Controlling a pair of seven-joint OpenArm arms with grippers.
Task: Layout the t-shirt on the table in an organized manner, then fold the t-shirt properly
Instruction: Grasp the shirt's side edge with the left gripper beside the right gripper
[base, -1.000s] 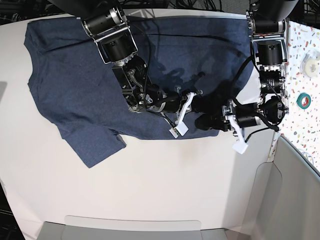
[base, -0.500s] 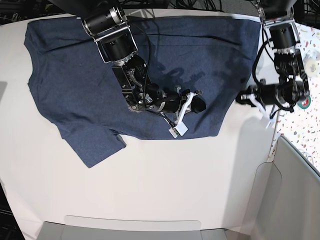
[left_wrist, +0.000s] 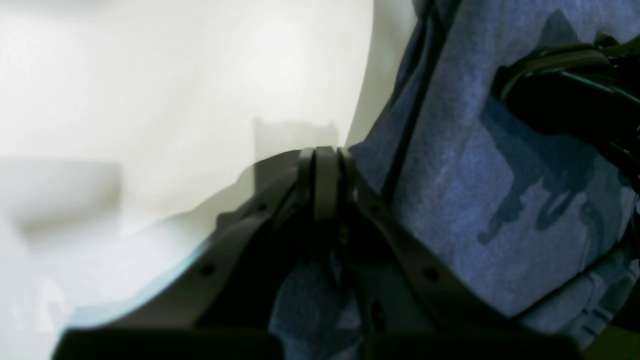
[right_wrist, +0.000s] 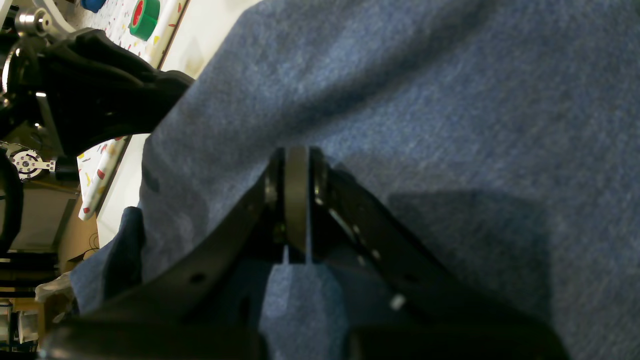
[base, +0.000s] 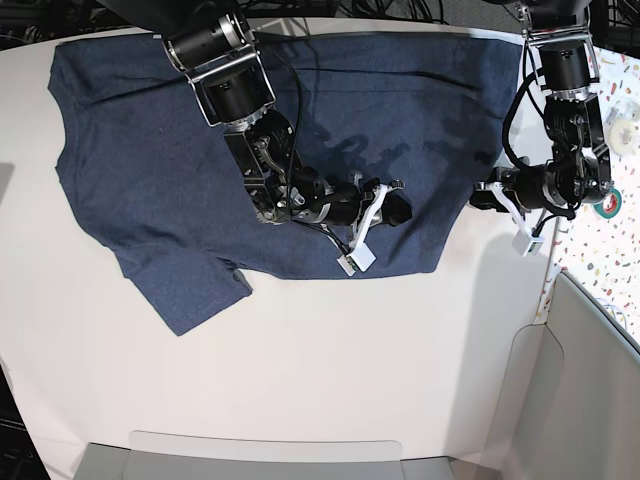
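The bottom hem corner next to my right gripper is lying pulled toward the middle of the shirt, so my left gripper needs to grab the corner's edge (base: 450, 228) and pull it toward the speckled strip.
The dark navy t-shirt (base: 150, 150) lies spread flat along the far side of the white table (base: 350, 370), one sleeve pointing toward the front left. My right gripper (base: 398, 212) is shut, its tips resting on the fabric in the middle of the shirt; the right wrist view shows cloth (right_wrist: 450, 100) all around the closed jaws. Over at the shirt's right edge my left gripper (base: 480, 195) is also shut. Its wrist view has bare table (left_wrist: 150, 75) on one side of the closed jaws and shirt (left_wrist: 450, 175) on the other. No pinched cloth shows in either gripper.
A speckled strip (base: 622, 160) runs along the right side with a green tape roll (base: 607, 200) and a white roll (base: 625, 125) on it. A grey bin (base: 580, 380) stands at the front right, and a grey tray (base: 260, 455) lies along the front edge.
My left arm swung from the shirt's lower right corner up to its right edge and its jaws closed. The right arm and the shirt stayed put.
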